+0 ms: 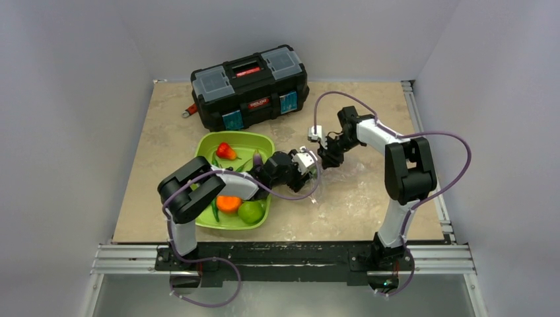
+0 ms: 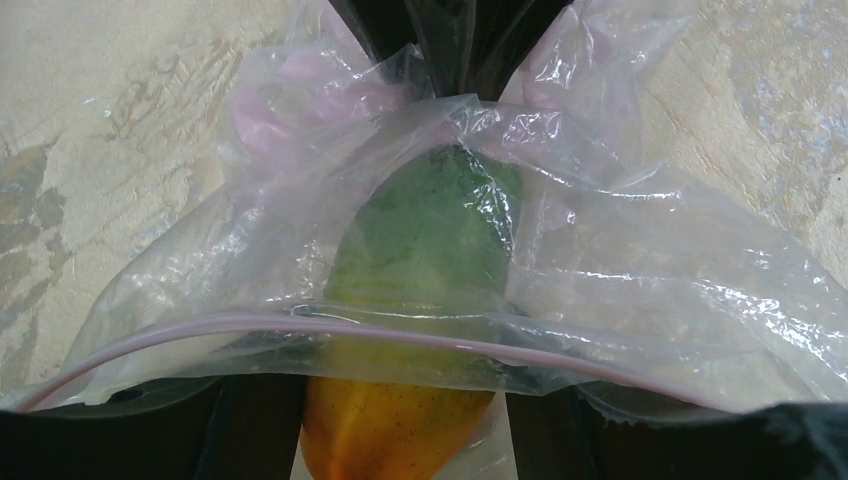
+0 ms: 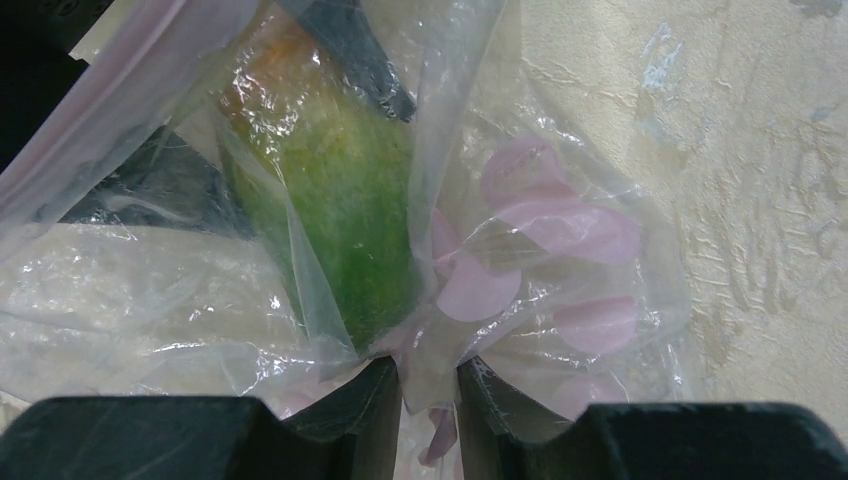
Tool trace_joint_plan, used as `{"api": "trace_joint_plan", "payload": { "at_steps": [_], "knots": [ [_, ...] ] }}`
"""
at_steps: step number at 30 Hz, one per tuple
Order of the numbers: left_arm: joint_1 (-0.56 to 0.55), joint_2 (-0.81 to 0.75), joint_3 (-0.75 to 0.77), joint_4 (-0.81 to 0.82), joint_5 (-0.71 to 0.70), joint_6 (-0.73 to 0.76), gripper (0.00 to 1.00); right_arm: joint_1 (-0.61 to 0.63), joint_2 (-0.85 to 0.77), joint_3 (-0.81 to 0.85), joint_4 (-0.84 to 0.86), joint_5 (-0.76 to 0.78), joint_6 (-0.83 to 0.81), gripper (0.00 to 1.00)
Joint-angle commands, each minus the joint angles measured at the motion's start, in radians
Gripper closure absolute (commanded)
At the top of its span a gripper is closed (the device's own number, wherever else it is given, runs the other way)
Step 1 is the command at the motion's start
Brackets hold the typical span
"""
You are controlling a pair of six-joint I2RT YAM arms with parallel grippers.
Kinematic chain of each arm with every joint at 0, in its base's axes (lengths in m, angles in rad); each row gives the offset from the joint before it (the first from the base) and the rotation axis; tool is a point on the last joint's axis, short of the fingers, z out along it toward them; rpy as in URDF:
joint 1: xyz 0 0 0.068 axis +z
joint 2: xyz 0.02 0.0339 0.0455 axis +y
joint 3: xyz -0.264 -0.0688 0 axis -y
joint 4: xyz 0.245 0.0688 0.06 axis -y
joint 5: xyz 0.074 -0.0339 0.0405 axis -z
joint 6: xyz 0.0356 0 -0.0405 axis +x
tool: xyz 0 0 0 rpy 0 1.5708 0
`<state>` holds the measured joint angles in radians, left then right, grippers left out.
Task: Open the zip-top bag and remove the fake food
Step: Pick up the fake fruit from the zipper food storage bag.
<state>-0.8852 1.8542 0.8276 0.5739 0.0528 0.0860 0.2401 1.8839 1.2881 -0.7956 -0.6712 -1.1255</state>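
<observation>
Next, my left gripper lets go of the mango in the lime-green tray point(image 1: 239, 180), between the eggplant and the orange.
The clear zip-top bag point(image 1: 347, 177) lies stretched between my two grippers right of the tray. My left gripper point(image 2: 400, 400) reaches into its mouth, and the pink zip strip point(image 2: 200, 328) drapes across the fingers point(image 2: 255, 430). Between them sits the mango point(image 2: 420, 240), green at the far end and orange near, with the jaws close against its sides. From the opposite end, my right gripper point(image 3: 430, 375) is shut on a pinched fold of the bag point(image 3: 120, 290), the mango point(image 3: 350, 200) just beyond it. In the overhead view the left gripper point(image 1: 305, 163) and right gripper point(image 1: 325, 150) nearly meet.
The lime-green tray point(image 1: 211, 142) left of the bag holds a red bell pepper point(image 1: 226, 150), an eggplant point(image 1: 257, 158), an orange point(image 1: 229, 203), a green apple point(image 1: 251, 211) and green chili peppers. A black toolbox point(image 1: 249, 86) stands at the back, a red-handled tool point(image 1: 190, 110) beside it.
</observation>
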Motion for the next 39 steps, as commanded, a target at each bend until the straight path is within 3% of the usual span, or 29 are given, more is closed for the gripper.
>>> {"api": "trace_joint_plan", "payload": {
  "at_steps": [1, 3, 8, 9, 18, 31, 39],
  "knots": [
    [0.009, 0.042, 0.042, -0.117, 0.031, -0.026, 0.42, 0.006, -0.007, -0.008, -0.003, -0.037, 0.015, 0.74],
    [0.009, 0.040, 0.039, -0.121, 0.033, -0.026, 0.47, 0.007, -0.008, -0.012, -0.001, -0.034, 0.016, 0.75],
    [0.009, -0.019, 0.049, -0.196, 0.045, -0.028, 0.94, 0.003, -0.021, -0.028, 0.010, -0.021, 0.018, 0.76],
    [0.009, -0.047, 0.047, -0.213, 0.049, -0.032, 1.00, -0.001, -0.031, -0.039, 0.017, -0.015, 0.018, 0.77],
    [0.009, -0.313, 0.075, -0.447, 0.115, -0.114, 1.00, -0.022, -0.140, -0.136, 0.103, 0.038, 0.015, 0.78],
    [0.011, -0.286, 0.256, -0.746, 0.211, -0.187, 1.00, -0.015, -0.259, -0.248, 0.216, 0.067, -0.032, 0.82],
    [0.024, -0.208, 0.391, -0.840, 0.280, -0.264, 1.00, 0.105, -0.414, -0.339, 0.335, 0.123, -0.038, 0.89]
  ]
}}
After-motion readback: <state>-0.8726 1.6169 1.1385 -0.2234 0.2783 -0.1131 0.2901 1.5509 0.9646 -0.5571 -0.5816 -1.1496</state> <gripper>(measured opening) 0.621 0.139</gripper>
